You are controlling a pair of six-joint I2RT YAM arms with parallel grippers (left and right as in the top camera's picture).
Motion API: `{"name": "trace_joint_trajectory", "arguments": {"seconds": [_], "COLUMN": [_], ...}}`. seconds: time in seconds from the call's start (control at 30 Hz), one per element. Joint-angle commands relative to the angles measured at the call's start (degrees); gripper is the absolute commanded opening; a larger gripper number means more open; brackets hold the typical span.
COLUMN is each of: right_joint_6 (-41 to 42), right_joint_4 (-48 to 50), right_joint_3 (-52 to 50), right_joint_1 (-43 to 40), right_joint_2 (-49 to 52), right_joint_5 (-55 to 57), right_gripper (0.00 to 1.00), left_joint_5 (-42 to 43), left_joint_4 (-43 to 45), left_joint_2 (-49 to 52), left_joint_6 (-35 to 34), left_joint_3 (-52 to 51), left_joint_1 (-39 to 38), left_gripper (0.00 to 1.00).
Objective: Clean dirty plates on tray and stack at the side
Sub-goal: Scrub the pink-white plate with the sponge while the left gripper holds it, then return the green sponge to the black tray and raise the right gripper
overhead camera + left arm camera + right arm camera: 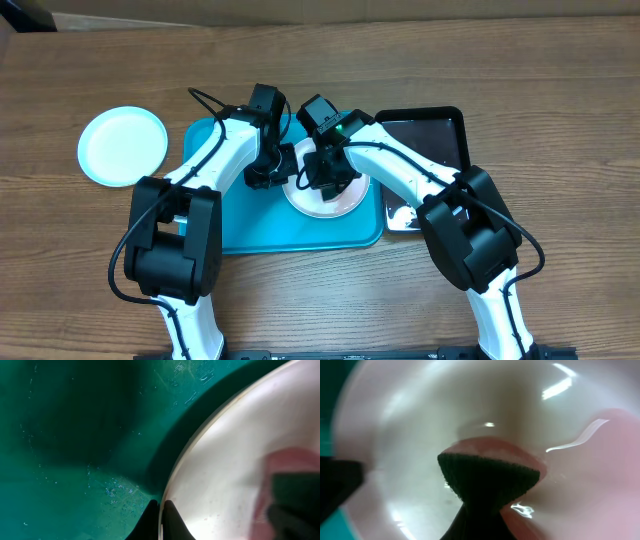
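Next, my right gripper sets the sponge down near the middle of the glossy black tray (439, 172), beyond the white patch.
A white plate (338, 203) lies on the turquoise tray (240, 225), half hidden under both grippers. My left gripper (283, 170) is shut on this plate's left rim; in the left wrist view its black fingertips (161, 519) pinch the edge of the plate (235, 455) above the tray floor (75, 435). My right gripper (326, 178) is shut on a sponge (490, 472) with a dark scouring face and a pink body, pressed onto the plate's inside (420, 420). The sponge is mostly hidden by the right gripper. A second, pale plate (122, 146) rests on the table left of the tray.
A glossy black tray (430, 140) sits against the turquoise tray's right side, with a small white patch (400, 214) at its near end. Bare wooden table (560, 120) surrounds everything.
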Motion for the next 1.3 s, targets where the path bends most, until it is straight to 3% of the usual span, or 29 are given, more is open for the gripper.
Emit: {"name": "trace_joint_trajectory", "arguments": {"seconds": [0.0, 0.23, 0.5, 0.57, 0.63, 0.73, 1.03, 1.07, 1.13, 1.17, 1.27], "right_joint_6": [-1.03, -3.82, -6.84, -6.80, -6.82, -6.84, -8.68, -9.22, -10.62, -11.02, -10.91], "right_joint_4": [0.46, -3.54, -19.26, -22.56, -23.61, -22.01, -2.99, -1.42, -0.92, -1.14, -5.05], "right_joint_3": [1.05, 5.27, 5.31, 4.76, 3.21, -0.52, -17.70, -18.78, -18.97, -18.56, -14.03], "right_joint_1": [-0.76, -7.48, -16.26, -18.12, -19.78, -22.38, -25.53, -25.46, -25.40, -25.40, -25.66], "right_joint_2": [0.07, -8.04, -14.93, -14.88, -14.88, -14.88, -14.88, -14.88, -14.91, -14.93, -15.02], "right_joint_5": [-9.22, -9.18, 2.16, 8.52, 12.74, 15.13, 15.02, 14.78, 13.14, 12.37, 11.34], "right_gripper": [0.04, 0.04, 0.04, 0.04, 0.04, 0.04, 0.04, 0.16, 0.54, 0.63, 0.67], "left_joint_5": [0.70, 0.70, 0.72, 0.70, 0.70, 0.70, 0.68, 0.68, 0.68, 0.68, 0.68], "left_joint_4": [0.09, 0.04, 0.13, 0.15, 0.20, 0.35, 0.46, 0.52, 0.59, 0.59, 0.57], "left_joint_2": [-1.07, -1.07, -1.07, -1.07, -1.07, -1.07, -1.07, -1.07, -1.07, -1.07, -1.07], "left_joint_6": [0.24, 1.09, 1.07, 1.07, 1.07, 1.07, 1.09, 1.09, 1.09, 1.07, 1.09], "left_joint_3": [0.55, 0.55, 0.55, 0.55, 0.55, 0.55, 0.55, 0.55, 0.55, 0.55, 0.55], "left_joint_1": [-0.15, -0.15, -0.15, -0.15, -0.15, -0.15, -0.15, -0.15, -0.15, -0.15, -0.15], "left_gripper": [0.04, 0.04, 0.05, 0.10, 0.25, 0.37, 0.38, 0.38, 0.39, 0.39, 0.41]}}
